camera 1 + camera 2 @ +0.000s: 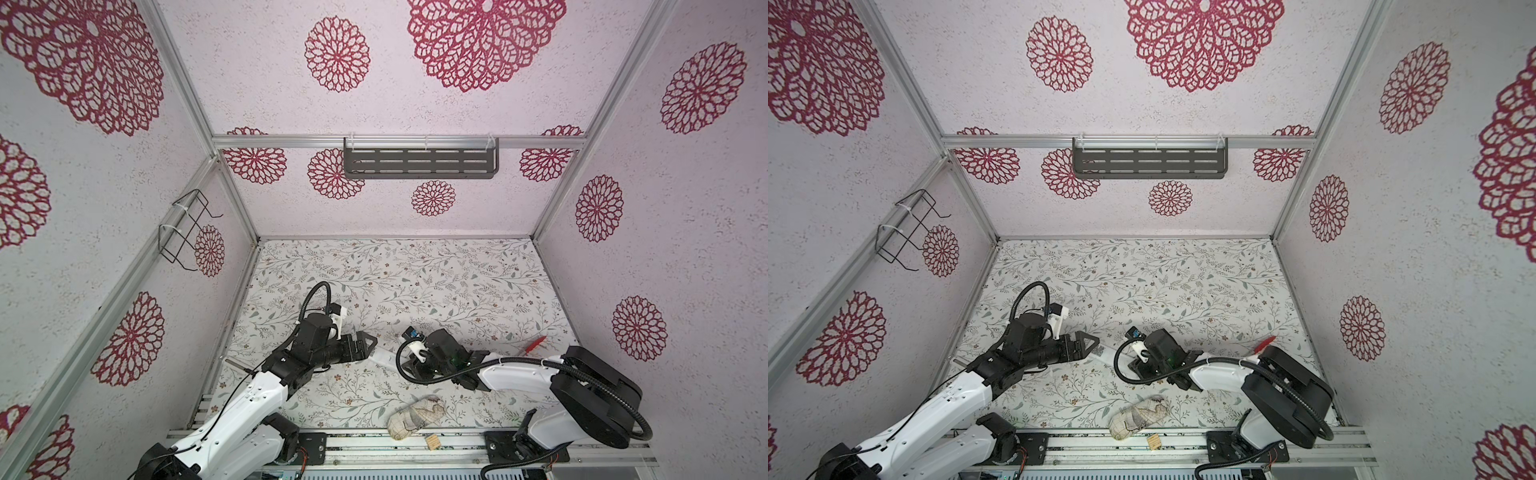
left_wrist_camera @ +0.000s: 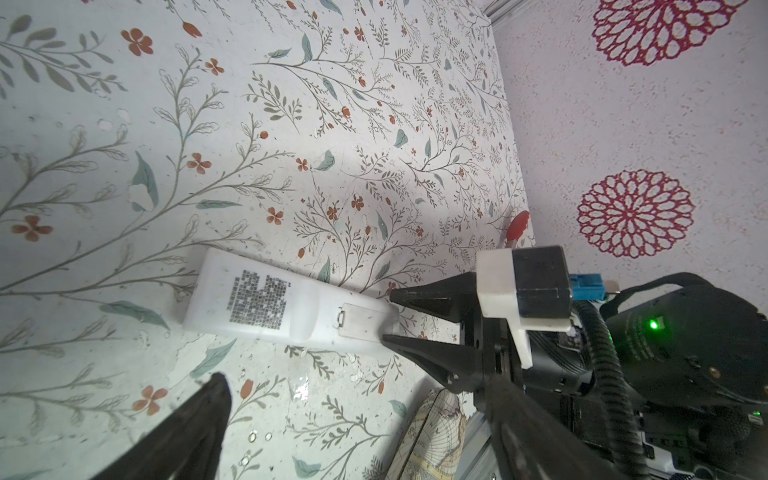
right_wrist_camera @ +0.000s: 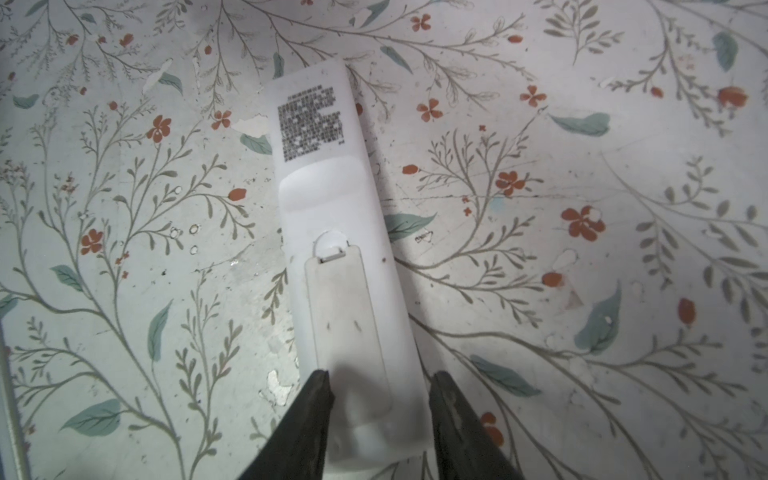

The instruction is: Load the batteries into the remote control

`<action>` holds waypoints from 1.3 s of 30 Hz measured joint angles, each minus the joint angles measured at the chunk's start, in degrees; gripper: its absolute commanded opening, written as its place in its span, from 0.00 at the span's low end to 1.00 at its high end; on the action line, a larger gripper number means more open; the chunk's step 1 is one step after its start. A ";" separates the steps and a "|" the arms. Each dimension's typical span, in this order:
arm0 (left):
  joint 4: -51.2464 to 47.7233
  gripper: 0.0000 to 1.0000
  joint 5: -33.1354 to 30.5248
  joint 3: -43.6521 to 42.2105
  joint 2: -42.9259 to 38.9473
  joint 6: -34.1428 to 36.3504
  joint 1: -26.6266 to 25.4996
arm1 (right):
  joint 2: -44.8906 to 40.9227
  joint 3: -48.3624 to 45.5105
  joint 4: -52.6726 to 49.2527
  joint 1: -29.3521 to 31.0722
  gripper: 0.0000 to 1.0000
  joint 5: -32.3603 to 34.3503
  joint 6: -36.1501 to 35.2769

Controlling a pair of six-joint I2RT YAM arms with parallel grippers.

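My right gripper should next close across the remote control's body point(image 2: 276, 305) at the battery cover, since its fingers are at that end but don't grip it yet.
The white remote control point(image 3: 332, 199) lies on its face on the floral table, QR sticker point(image 2: 257, 301) up and its white battery cover point(image 3: 347, 316) closed. In both top views only a short piece of the remote control point(image 1: 383, 357) point(image 1: 1106, 353) shows between the two arms. My right gripper point(image 3: 380, 376) is open, one finger on each side of the cover end, and shows the same way in the left wrist view point(image 2: 388, 316). My left gripper point(image 2: 353, 380) point(image 1: 371, 343) is open wide beside the sticker end, with nothing in it. The batteries are out of view.
A red ring-ended tool point(image 1: 536, 344) point(image 2: 517, 226) lies near the right wall. A beige patterned cloth bundle point(image 1: 415, 415) point(image 2: 432, 440) sits at the table's front edge, with a small tan tag point(image 1: 432, 441) on the rail beside it.
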 measured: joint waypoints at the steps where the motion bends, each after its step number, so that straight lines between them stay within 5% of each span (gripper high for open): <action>1: -0.20 0.98 -0.07 0.00 -0.44 0.02 0.00 | -0.59 0.42 -1.60 0.02 0.68 0.31 -0.61; 10: -2.47 0.97 -2.05 0.00 -5.73 0.02 0.00 | -1.18 4.94 -9.42 0.04 0.84 -0.37 -6.75; 20: -5.60 0.98 -3.93 0.11 -9.38 0.26 0.02 | 7.06 11.06 -13.18 0.07 0.84 -1.09 -10.97; 35: -7.52 0.98 -5.75 0.09 -12.39 0.22 0.02 | 10.88 13.53 -14.64 1.81 0.62 2.27 -12.63; 39: -7.13 0.97 -5.88 -0.04 -11.72 0.24 0.04 | 11.08 13.92 -14.84 3.28 0.45 3.54 -12.52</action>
